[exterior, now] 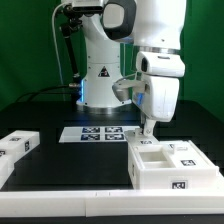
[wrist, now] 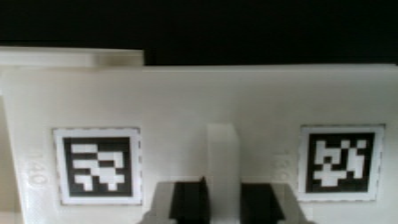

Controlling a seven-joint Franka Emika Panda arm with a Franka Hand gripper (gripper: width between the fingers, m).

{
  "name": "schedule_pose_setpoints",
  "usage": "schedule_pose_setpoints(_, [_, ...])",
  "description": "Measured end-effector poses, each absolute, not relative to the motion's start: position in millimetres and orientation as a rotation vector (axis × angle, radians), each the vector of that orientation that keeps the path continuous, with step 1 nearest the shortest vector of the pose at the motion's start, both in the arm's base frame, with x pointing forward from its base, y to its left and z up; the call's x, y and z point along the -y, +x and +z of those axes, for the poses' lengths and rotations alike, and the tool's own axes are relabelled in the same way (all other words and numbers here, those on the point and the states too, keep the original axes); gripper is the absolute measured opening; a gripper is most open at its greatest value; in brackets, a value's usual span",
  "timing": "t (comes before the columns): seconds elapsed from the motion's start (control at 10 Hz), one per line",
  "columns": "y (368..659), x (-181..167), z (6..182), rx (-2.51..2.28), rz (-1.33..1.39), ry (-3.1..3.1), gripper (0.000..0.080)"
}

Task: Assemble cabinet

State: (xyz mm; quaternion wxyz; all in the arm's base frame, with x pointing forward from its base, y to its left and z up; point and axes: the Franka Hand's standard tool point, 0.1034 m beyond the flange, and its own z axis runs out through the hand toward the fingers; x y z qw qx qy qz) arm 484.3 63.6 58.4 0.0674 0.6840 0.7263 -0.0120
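Observation:
My gripper is going to let go of the white ribbed panel so that it lies flat on top of the cabinet box (exterior: 173, 154), above the white ledge.
The cabinet box (exterior: 165, 172) is a white open-topped block with tags, standing at the front on the exterior view's right. My gripper (exterior: 150, 133) reaches straight down onto its far wall. In the wrist view the cabinet's white face (wrist: 196, 100) fills the picture, with one tag (wrist: 98, 160) on each side of a thin upright white rib (wrist: 219, 160). My gripper (wrist: 219, 206) has its dark fingers (wrist: 178, 206) pressed against both sides of that rib, shut on it.
A loose white tagged panel (exterior: 17, 143) lies at the exterior view's left. The marker board (exterior: 100, 133) lies flat in the middle, in front of the arm's base (exterior: 100, 85). A white ledge (exterior: 90, 205) runs along the table's front.

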Motion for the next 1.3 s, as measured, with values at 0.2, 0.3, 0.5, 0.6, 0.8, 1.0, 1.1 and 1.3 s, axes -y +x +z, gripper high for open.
schedule_pose_setpoints(0.2, [501.3, -64.5, 59.8, -2.179, -0.025, 2.055, 0.0073])
schedule_pose_setpoints(0.3, [507.0, -64.9, 59.9, -2.176, -0.021, 2.054, 0.0073])
schedule_pose_setpoints(0.5, [525.1, -65.4, 61.0, -2.187, -0.009, 2.03, 0.0074])
schedule_pose_setpoints(0.6, [530.8, -64.8, 61.4, -2.194, -0.007, 2.023, 0.0074])
schedule_pose_setpoints(0.8, [529.2, -65.0, 61.4, -2.193, -0.008, 2.026, 0.0074])
schedule_pose_setpoints(1.0, [529.3, -64.9, 61.5, -2.193, -0.008, 2.026, 0.0074])
schedule_pose_setpoints(1.1, [530.1, -64.9, 61.2, -2.192, -0.006, 2.026, 0.0074])
schedule_pose_setpoints(1.3, [545.9, -65.7, 61.8, -2.184, -0.014, 2.023, 0.0074])
